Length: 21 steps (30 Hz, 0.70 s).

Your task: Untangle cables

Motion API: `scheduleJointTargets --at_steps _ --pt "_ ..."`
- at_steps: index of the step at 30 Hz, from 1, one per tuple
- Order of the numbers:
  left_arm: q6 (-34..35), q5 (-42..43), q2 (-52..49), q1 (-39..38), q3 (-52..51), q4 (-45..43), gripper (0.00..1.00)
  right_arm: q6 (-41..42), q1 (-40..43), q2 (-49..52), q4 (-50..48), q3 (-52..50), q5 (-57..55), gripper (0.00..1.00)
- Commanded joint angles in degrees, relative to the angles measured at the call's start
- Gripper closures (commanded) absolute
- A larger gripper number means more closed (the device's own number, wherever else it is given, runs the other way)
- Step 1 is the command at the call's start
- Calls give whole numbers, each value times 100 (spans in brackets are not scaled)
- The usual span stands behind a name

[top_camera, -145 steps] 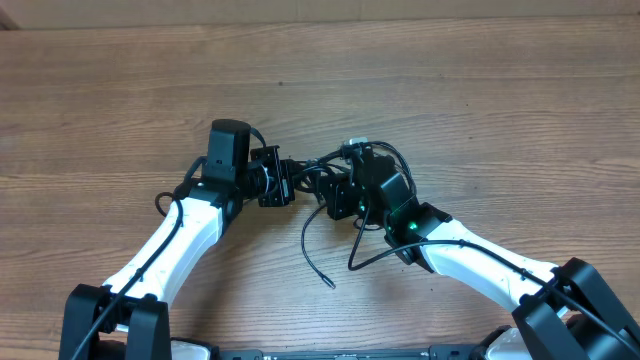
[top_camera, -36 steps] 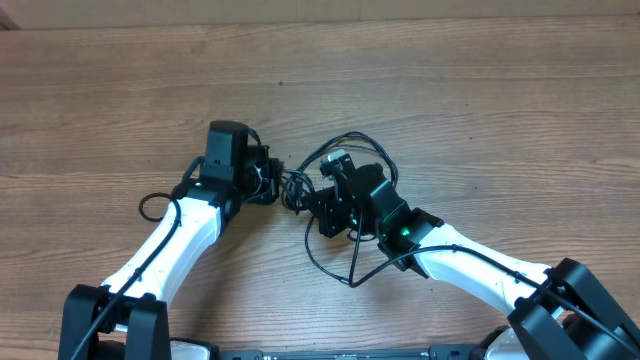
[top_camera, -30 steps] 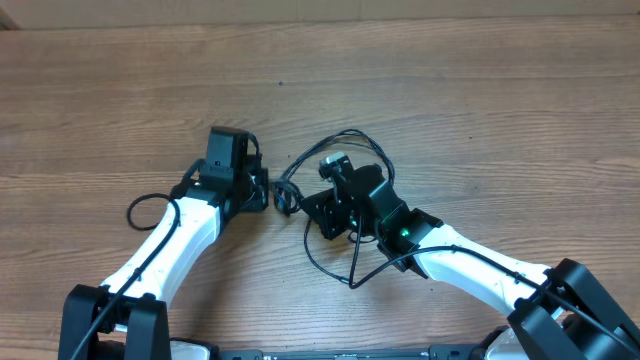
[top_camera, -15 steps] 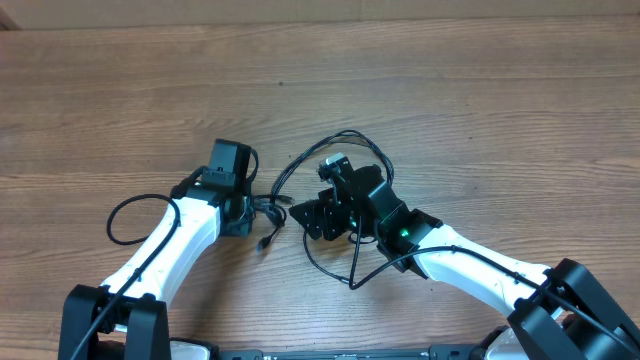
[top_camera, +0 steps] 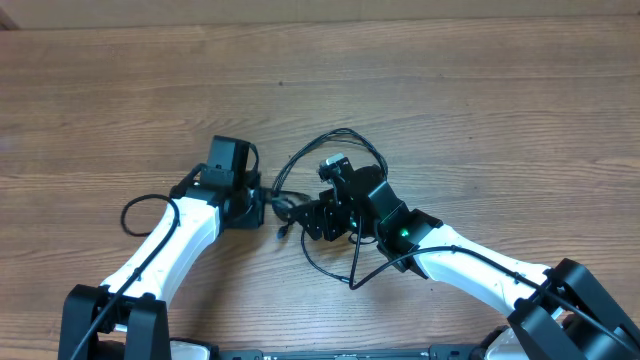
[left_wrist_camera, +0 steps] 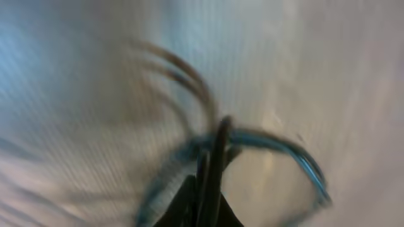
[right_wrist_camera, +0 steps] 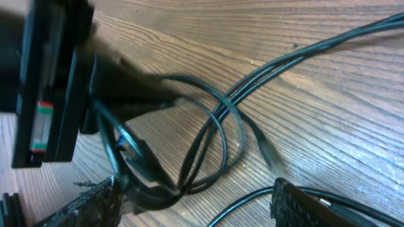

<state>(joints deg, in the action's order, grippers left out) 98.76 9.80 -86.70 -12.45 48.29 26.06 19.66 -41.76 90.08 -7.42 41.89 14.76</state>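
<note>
My left gripper is to let go of the cables, now looping between my two grippers, on the wooden table (top_camera: 173, 228) under its white arm, next to the bowed arm cord.
The cables (top_camera: 340, 133) are thin black strands looping between my two grippers in the overhead view, with a small plug end (top_camera: 284, 231) lying on the wood. My left gripper (top_camera: 262, 206) is shut on a bunch of strands. In the blurred left wrist view, those cables (left_wrist_camera: 218, 145) run up from the closed left gripper (left_wrist_camera: 205, 211) and curve off to the right. My right gripper (top_camera: 304, 219) stands open just right of the left one. In the right wrist view the crossing cables (right_wrist_camera: 211, 135) lie on the table between the spread fingers of the right gripper (right_wrist_camera: 196, 192), held by neither.
The wooden table (top_camera: 480, 110) stretches wide behind the arms. A thicker black arm cord (top_camera: 135, 212) bows out left of the left arm. Another strand trails to the table's front (top_camera: 330, 272) under the right arm. The left gripper's body (right_wrist_camera: 50, 94) fills the right wrist view's upper left.
My right gripper has opened and let go of the cables. My left gripper pulled its strands toward the front left, then eased slightly back to the right; a plug end came free onto the table.
</note>
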Motion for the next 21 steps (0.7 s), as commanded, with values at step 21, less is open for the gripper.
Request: scheduleJointTargets --at_steps 21 --pt "669 3394 -17 608 -2 -837 96 592 -22 -26 485 50 -1541 27"
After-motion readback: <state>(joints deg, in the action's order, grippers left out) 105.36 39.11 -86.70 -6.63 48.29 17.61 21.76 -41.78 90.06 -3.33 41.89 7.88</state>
